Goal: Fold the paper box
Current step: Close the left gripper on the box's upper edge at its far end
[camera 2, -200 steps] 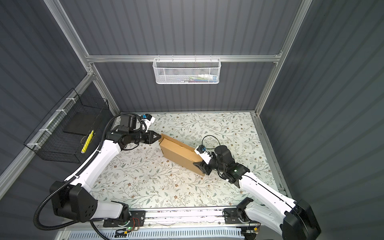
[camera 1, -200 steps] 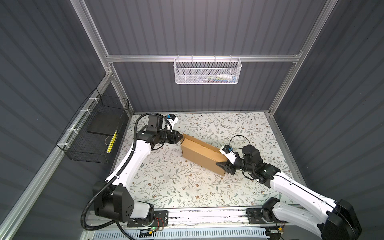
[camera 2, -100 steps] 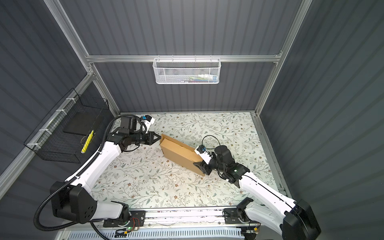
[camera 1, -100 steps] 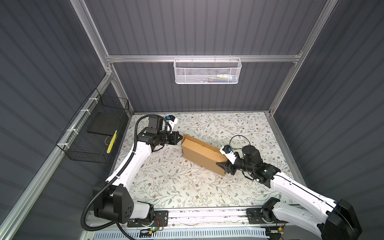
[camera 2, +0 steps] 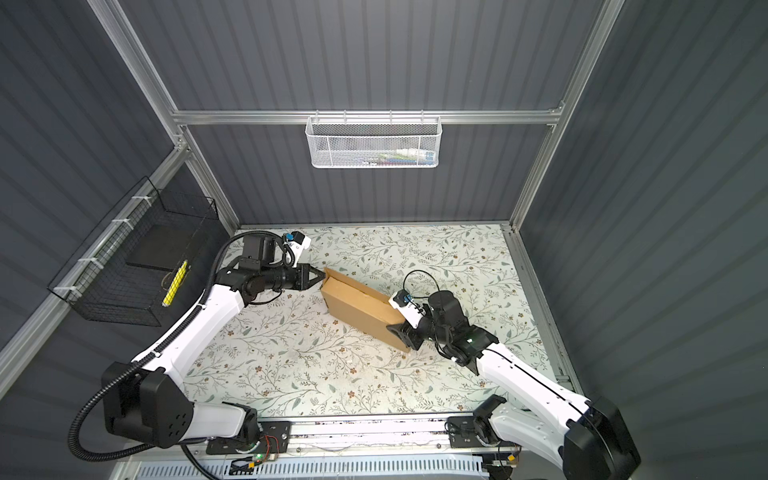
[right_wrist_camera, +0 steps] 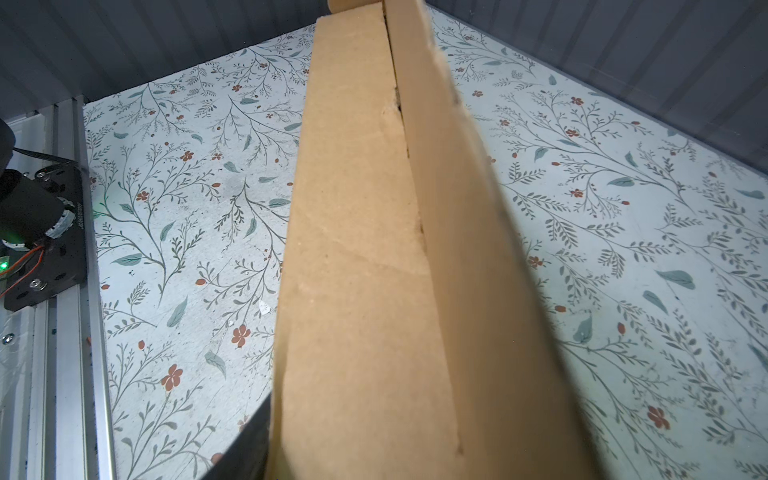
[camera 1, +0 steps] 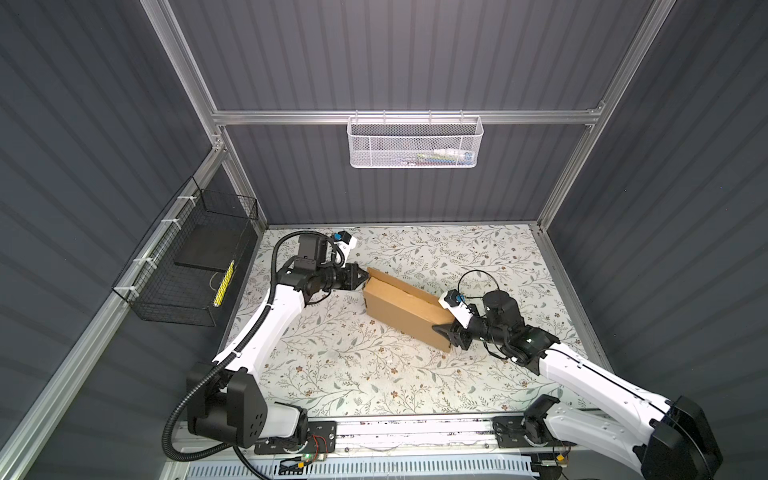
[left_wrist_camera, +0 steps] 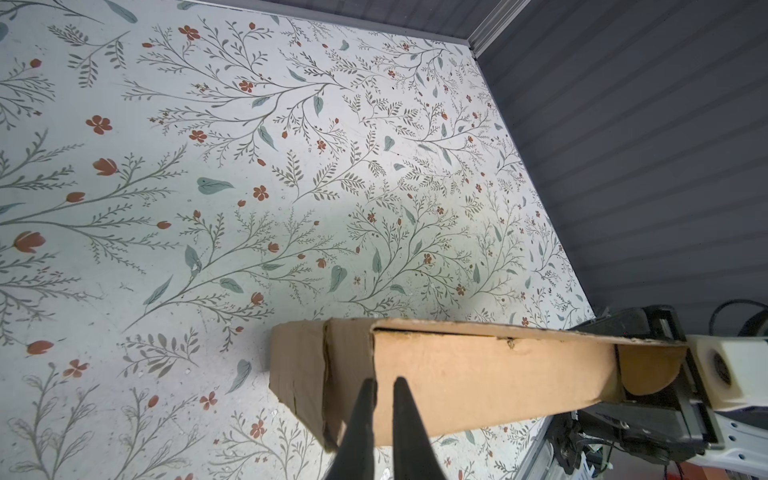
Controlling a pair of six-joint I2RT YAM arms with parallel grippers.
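Note:
Next, I open my left gripper, which is shut empty at the paper box's end corner, and take that corner's edge (left_wrist_camera: 373,358) while my right gripper holds the box.
The paper box (camera 1: 403,309) (camera 2: 361,309) is brown cardboard, folded into a long shallow shape. It stands on one long side, slanting across the middle of the floral table. My left gripper (camera 1: 365,277) (camera 2: 322,276) is shut, with nothing between its fingers. Its tips are at the upper corner of the box's left end. In the left wrist view the gripper (left_wrist_camera: 383,380) lies over the end corner of the box (left_wrist_camera: 478,374). My right gripper (camera 1: 451,336) (camera 2: 405,336) is shut on the box's right end. In the right wrist view the box (right_wrist_camera: 365,270) fills the middle, and only one dark finger (right_wrist_camera: 245,444) shows beside it.
A white mesh basket (camera 1: 415,143) hangs on the back wall. A black wire basket (camera 1: 187,266) hangs on the left wall. An aluminium rail (camera 1: 395,428) runs along the table's front edge. Dark walls close in the back and both sides.
My left gripper has edged slightly right, up to the box's end corner. The box and the right arm have not visibly moved.

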